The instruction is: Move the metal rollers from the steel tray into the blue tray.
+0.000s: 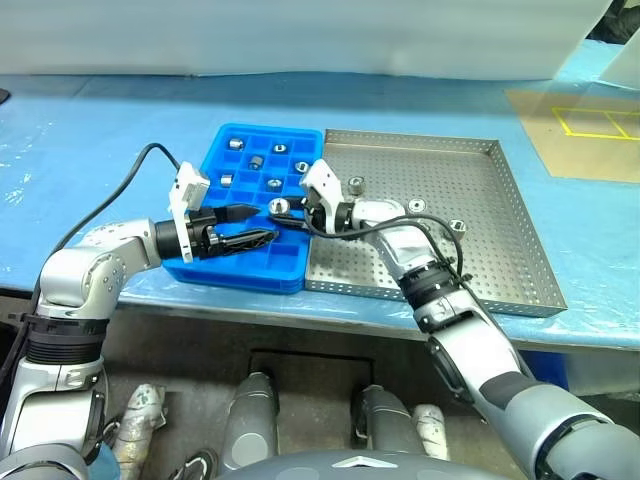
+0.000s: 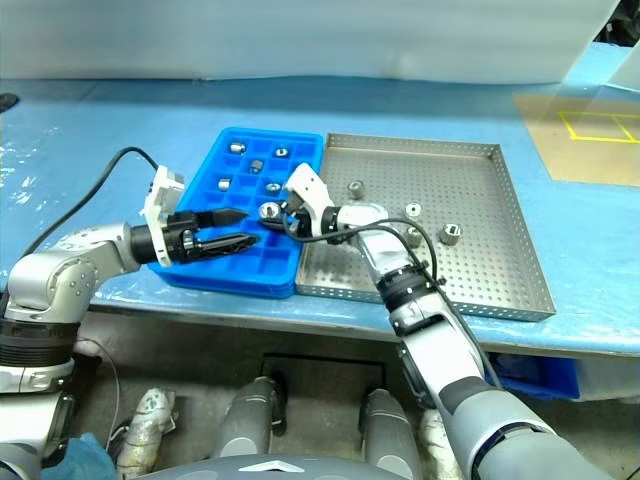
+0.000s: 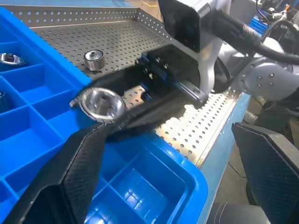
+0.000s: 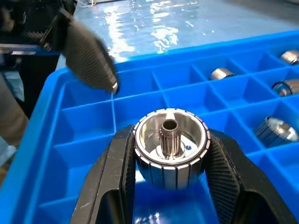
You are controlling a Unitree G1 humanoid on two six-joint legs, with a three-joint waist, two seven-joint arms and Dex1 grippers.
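Observation:
My right gripper should put the metal roller, now held above the blue tray's compartments, down in the blue tray's empty compartment bordering the steel tray [image 1: 290, 208], diagonally before its nearest seated roller.
The blue tray [image 1: 232, 272] lies left of the steel tray [image 1: 470, 180], their sides touching. My right gripper [image 1: 280, 208] is shut on a metal roller [image 4: 170, 142] and holds it a little above the compartments on the blue tray's right side, the roller's hole facing the wrist camera. My left gripper [image 1: 258, 224] hovers open over the blue tray's front part, pointing at the held roller [image 3: 100, 102], with nothing between its fingers [image 3: 70, 177]. Four rollers [image 1: 357, 184] [image 1: 417, 205] [image 1: 457, 226] rest on the steel tray's perforated floor. Several rollers [image 1: 257, 161] sit in the blue tray's far compartments.
Both trays lie on a table under blue sheeting [image 1: 90, 130], close to its front edge. A brown panel with yellow tape lines [image 1: 585, 125] is at the back right. A black cable [image 1: 120, 190] loops from my left wrist.

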